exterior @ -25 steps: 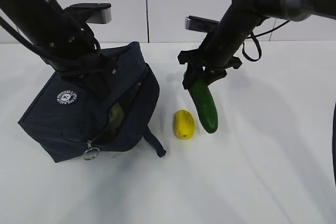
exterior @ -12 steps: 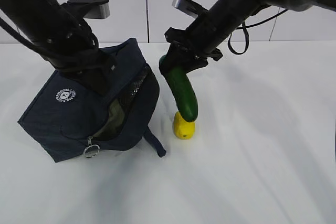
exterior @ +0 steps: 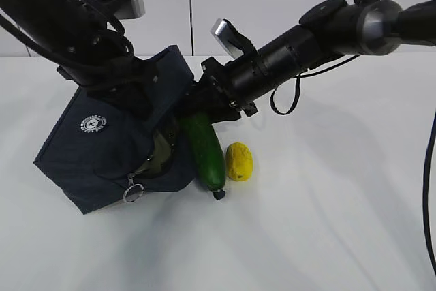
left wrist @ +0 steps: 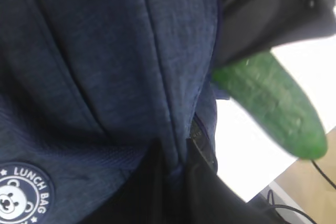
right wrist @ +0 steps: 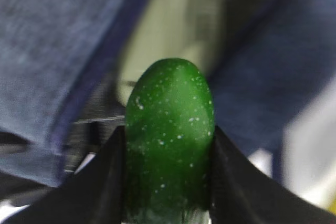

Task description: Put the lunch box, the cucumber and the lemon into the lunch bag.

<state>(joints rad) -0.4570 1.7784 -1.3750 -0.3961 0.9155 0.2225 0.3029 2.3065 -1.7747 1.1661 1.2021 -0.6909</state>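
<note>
My right gripper needs to release the cucumber inside the open lunch bag (exterior: 180, 129) (right wrist: 157, 90), against the lunch box.
The navy lunch bag (exterior: 102, 155) stands tilted on the table at the left, its zipped top open toward the right. My left gripper (exterior: 139, 97) is shut on the bag's upper fabric (left wrist: 176, 177) and holds it up. The lunch box (right wrist: 178, 35) shows pale green inside the opening (exterior: 162, 153). My right gripper (exterior: 199, 108) is shut on the top end of the cucumber (exterior: 206, 149), which hangs tip-down right beside the bag's opening; the cucumber also shows in both wrist views (right wrist: 169, 124) (left wrist: 273, 103). The lemon (exterior: 239, 161) lies on the table just right of the cucumber.
The zipper's metal ring pull (exterior: 133, 192) hangs at the bag's front lower corner. A round white logo (exterior: 93, 123) is on the bag's side. A strap end (exterior: 219, 195) lies under the cucumber's tip. The white table (exterior: 327, 223) runs to a wall behind.
My right arm has swung left and lowered, carrying the cucumber from above the lemon to the bag's opening. The bag has shifted slightly right and tilted more under my left gripper.
</note>
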